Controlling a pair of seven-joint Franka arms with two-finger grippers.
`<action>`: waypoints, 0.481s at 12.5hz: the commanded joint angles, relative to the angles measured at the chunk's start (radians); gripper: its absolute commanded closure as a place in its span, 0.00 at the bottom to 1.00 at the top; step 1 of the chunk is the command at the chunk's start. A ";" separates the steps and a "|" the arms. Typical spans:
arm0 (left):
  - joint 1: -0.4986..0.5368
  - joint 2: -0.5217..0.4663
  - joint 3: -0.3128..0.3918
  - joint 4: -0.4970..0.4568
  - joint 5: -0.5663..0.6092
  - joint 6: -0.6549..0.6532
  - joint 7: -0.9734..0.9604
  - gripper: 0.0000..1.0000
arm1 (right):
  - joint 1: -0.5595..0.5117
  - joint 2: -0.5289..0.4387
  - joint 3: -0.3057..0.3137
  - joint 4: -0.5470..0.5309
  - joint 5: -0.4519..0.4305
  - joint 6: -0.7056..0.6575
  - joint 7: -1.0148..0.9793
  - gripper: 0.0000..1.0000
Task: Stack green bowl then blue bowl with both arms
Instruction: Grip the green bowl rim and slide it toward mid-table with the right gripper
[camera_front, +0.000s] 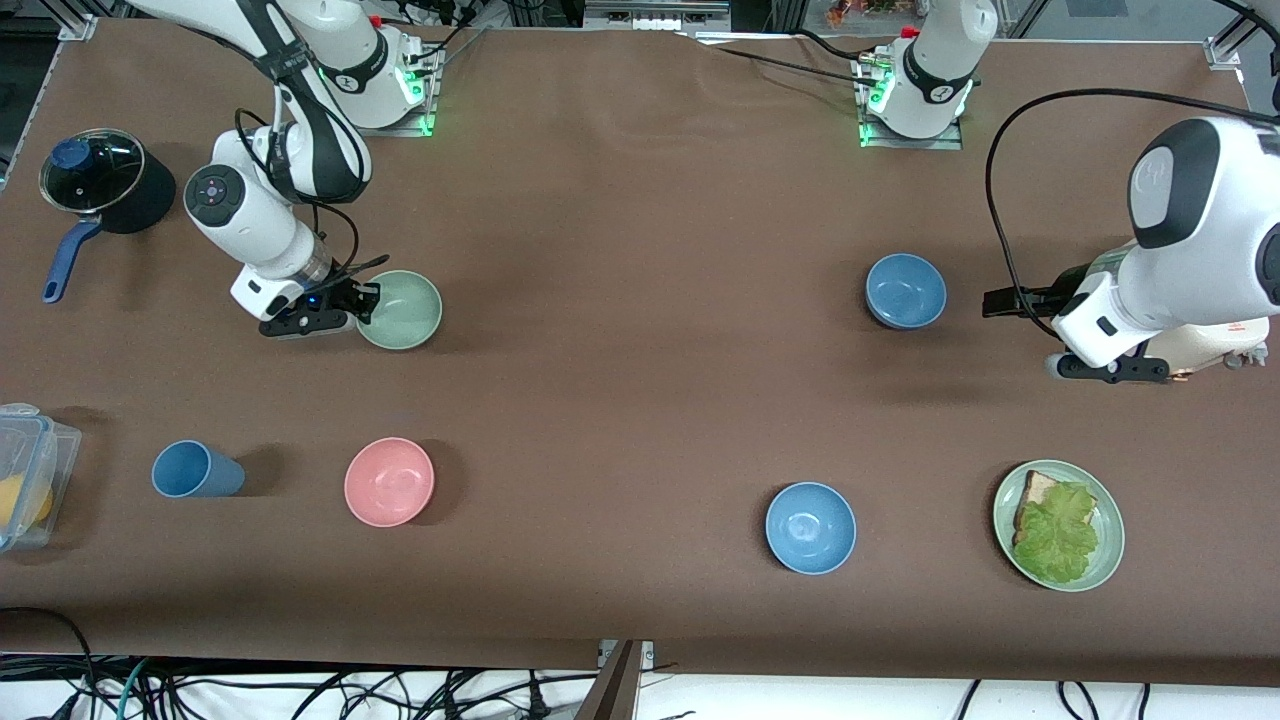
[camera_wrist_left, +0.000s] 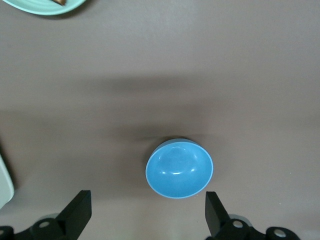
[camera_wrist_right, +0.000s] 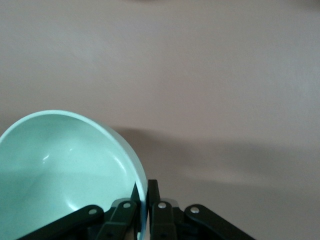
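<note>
The robot's right gripper needs to lower the pale green bowl, which is still above the table, and release it midway (camera_front: 631, 344) between the pink bowl and the duller blue bowl.
The pale green bowl (camera_front: 405, 310) is held above the table toward the right arm's end. My right gripper (camera_front: 365, 300) is shut on its rim, one finger inside and one outside, as the right wrist view shows for the gripper (camera_wrist_right: 145, 187) and the bowl (camera_wrist_right: 65, 170). The duller blue bowl (camera_front: 905, 290) sits toward the left arm's end. My left gripper (camera_front: 1005, 300) hangs in the air beside it, open wide and empty. In the left wrist view the blue bowl (camera_wrist_left: 180, 168) lies just ahead of the spread left gripper (camera_wrist_left: 147, 212).
A brighter blue bowl (camera_front: 810, 527), a pink bowl (camera_front: 389, 481), a blue cup (camera_front: 195, 470) and a green plate (camera_front: 1112, 510) with bread and lettuce lie nearer the front camera. A black lidded pot (camera_front: 100, 185) and a clear container (camera_front: 25, 475) are at the right arm's end.
</note>
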 joint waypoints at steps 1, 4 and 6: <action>0.013 -0.065 0.022 -0.127 -0.039 0.078 0.082 0.00 | 0.034 0.039 0.065 0.224 0.014 -0.208 0.163 1.00; 0.015 -0.070 0.022 -0.173 -0.039 0.107 0.084 0.00 | 0.188 0.180 0.065 0.431 0.016 -0.266 0.442 1.00; 0.015 -0.071 0.022 -0.196 -0.041 0.122 0.086 0.00 | 0.308 0.276 0.065 0.522 0.013 -0.231 0.640 1.00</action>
